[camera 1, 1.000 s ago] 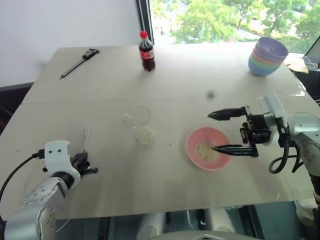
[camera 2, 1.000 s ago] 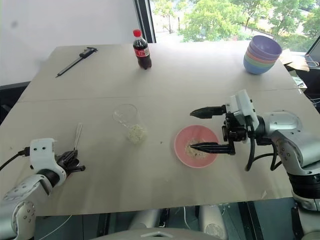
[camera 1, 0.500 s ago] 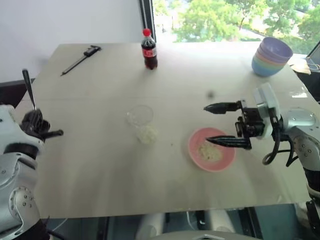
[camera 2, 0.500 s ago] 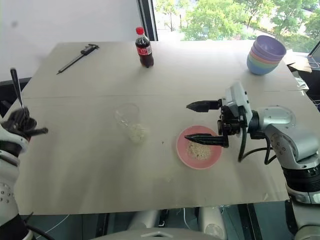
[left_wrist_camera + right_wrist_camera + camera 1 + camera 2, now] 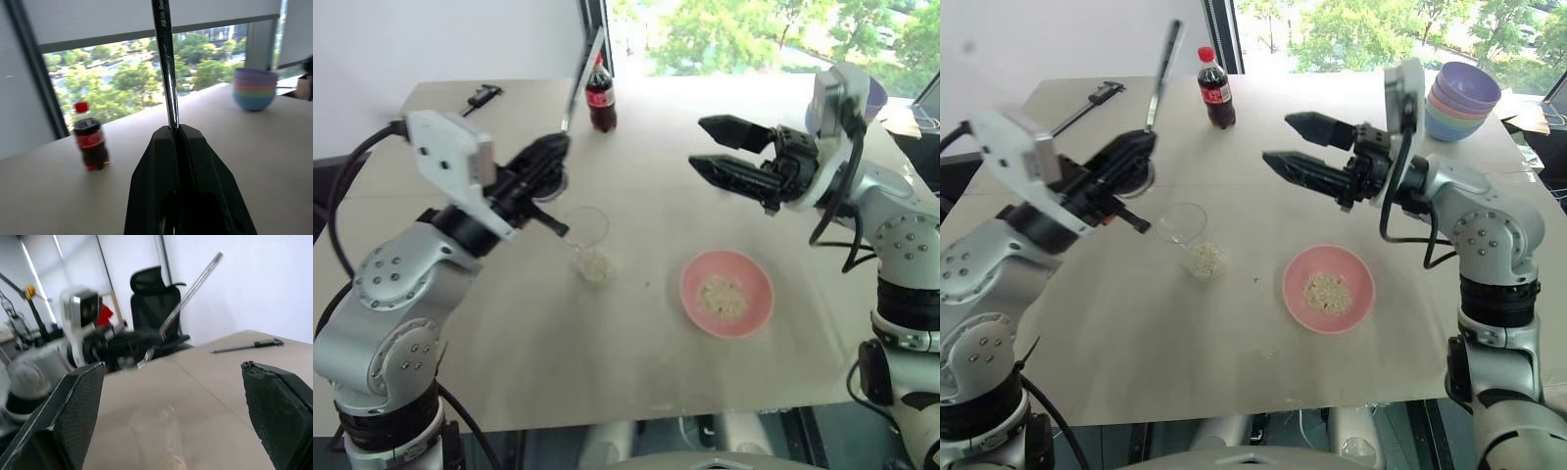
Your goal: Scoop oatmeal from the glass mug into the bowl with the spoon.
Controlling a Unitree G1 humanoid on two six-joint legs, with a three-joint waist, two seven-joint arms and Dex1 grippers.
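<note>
I will hand the spoon from my left gripper to my right gripper, letting go in the air (image 5: 659, 174) between the glass mug and it.
The clear glass mug (image 5: 586, 225) stands mid-table with pale oatmeal (image 5: 595, 265) at its bottom. Right of it sits the pink bowl (image 5: 756, 286), holding a small heap of oatmeal (image 5: 721, 295). My left gripper (image 5: 548, 149) hovers above and just left of the mug, shut on the silver spoon (image 5: 583, 76). The spoon's handle rises up past the fingers (image 5: 195, 147), and its scoop end is hidden. Raised above the table behind the bowl, my right gripper (image 5: 697, 144) is wide open and empty, pointing toward the left gripper.
A cola bottle (image 5: 599, 98) and a black caliper (image 5: 481, 95) lie at the table's far side. A stack of pastel bowls (image 5: 1464, 93) stands at the far right corner. A black office chair (image 5: 155, 291) is beyond the table's left side.
My left gripper rose from the table's front left with the spoon and swung right, over the mug. The right gripper lifted from above the pink bowl, still open.
</note>
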